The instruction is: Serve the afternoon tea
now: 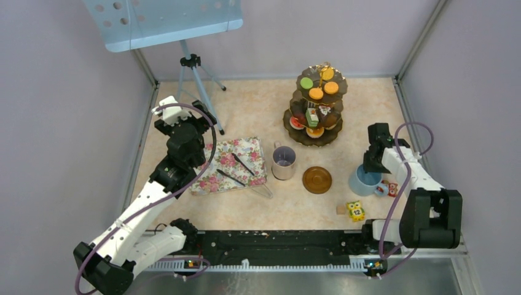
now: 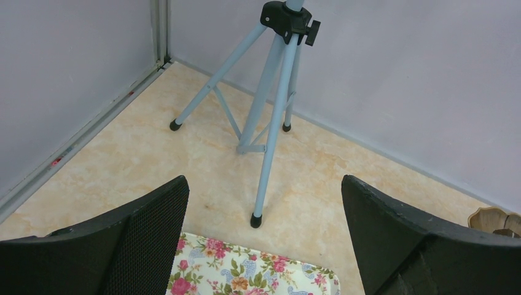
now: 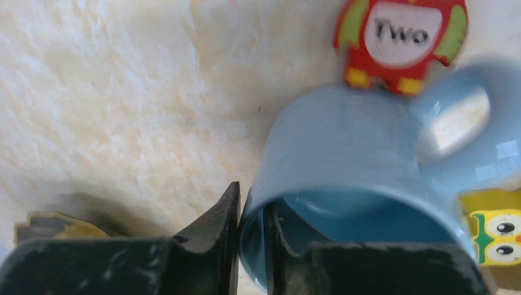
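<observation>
Next, my right gripper lets go of the light blue cup on the brown saucer [image 1: 317, 180] next to the grey mug.
The dark three-tier stand [image 1: 315, 136] stands at the back centre-right with orange, green and red pastries and small cake slices on its tiers. A grey mug [image 1: 284, 162] and a brown saucer [image 1: 317, 180] sit on the table in the middle. My right gripper [image 1: 370, 167] is shut on the rim of the light blue cup [image 1: 364, 182], one finger inside and one outside; the cup also shows in the right wrist view [image 3: 350, 153]. My left gripper [image 1: 198, 123] is open and empty above the far edge of the floral tray [image 1: 228, 165].
A music-stand tripod [image 2: 268, 110] stands just beyond my left gripper. Tongs and a dark utensil lie on the floral tray. A yellow owl block marked 12 [image 1: 355, 211] and a red owl block [image 3: 400, 34] lie close by the cup.
</observation>
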`<state>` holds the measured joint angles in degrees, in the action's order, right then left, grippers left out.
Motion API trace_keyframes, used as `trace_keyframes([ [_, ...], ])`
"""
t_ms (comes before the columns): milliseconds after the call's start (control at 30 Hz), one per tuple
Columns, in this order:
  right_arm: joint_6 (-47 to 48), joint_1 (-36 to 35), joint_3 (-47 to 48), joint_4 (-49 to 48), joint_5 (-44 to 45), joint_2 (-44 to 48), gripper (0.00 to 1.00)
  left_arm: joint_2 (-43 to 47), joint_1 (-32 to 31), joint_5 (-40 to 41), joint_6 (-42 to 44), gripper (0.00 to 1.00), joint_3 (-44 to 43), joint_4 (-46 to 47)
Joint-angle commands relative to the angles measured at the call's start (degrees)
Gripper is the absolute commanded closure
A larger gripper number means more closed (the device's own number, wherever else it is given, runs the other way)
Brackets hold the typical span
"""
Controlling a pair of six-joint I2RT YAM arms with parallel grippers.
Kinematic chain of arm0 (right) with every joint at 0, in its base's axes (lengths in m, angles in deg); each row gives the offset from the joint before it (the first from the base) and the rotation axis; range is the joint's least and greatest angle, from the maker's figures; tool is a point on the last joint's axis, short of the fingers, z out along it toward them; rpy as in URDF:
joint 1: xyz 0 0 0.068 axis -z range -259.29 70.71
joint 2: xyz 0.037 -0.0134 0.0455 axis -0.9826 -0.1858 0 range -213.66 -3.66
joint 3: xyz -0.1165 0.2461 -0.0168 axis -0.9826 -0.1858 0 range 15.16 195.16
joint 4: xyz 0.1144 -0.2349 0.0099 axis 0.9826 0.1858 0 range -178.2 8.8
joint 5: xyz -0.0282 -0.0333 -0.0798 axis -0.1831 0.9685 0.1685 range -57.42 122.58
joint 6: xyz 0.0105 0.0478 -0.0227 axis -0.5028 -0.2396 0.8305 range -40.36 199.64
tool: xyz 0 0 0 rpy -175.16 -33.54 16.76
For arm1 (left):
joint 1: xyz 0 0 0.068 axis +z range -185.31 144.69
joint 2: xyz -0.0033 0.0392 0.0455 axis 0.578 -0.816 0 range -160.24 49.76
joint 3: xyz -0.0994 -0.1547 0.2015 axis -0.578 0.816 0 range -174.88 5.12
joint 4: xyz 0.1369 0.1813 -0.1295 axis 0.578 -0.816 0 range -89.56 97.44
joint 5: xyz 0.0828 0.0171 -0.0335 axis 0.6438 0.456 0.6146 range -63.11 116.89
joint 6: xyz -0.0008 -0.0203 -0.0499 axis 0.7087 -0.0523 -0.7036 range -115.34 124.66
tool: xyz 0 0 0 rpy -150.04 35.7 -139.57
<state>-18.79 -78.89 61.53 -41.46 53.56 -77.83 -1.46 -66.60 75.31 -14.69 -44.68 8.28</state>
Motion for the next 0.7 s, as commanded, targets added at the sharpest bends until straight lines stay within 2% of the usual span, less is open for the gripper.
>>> trace_keyframes([
  [0, 3.4, 1.3, 1.1, -1.4, -1.1, 0.4, 0.95, 0.6, -0.2, -0.1, 0.7, 0.01, -0.6, 2.0],
  [33, 5.4, 1.3, 1.4, -1.7, -1.0, 0.9, 1.00, 0.6, -0.3, 0.0, 0.7, 0.01, -0.6, 2.0],
  [100, 14.4, 1.2, 2.1, -3.5, -0.9, 2.0, 1.00, 0.6, -0.2, 0.0, 0.8, 0.01, -0.6, 2.1],
  [233, 39.2, 0.8, 6.6, -8.3, -4.8, 2.8, 1.00, 0.5, -0.2, -0.3, 0.8, 0.01, -0.6, 2.1],
  [300, 50.3, -0.7, 10.9, -3.9, -6.6, 2.5, 1.00, 0.5, -0.2, 0.0, 1.0, 0.01, -0.6, 2.1],
  [367, 58.7, -5.7, 13.0, -1.2, -3.2, 2.3, 1.00, 0.5, -0.2, 0.4, 1.1, 0.01, -0.6, 2.2],
  [433, 62.2, -10.4, 14.2, 2.2, -0.8, 2.5, 1.00, 0.3, -0.2, 0.3, 1.1, 0.01, -0.6, 2.2],
  [533, 65.3, -17.4, 14.6, 4.1, -3.7, 2.4, 1.00, -0.3, -0.2, 0.0, 1.0, 0.01, -0.6, 2.1],
  [667, 62.8, -30.8, 16.3, 6.9, 2.6, 2.5, 1.00, -0.6, -0.2, -0.2, 0.8, 0.01, -0.7, 1.9],
])
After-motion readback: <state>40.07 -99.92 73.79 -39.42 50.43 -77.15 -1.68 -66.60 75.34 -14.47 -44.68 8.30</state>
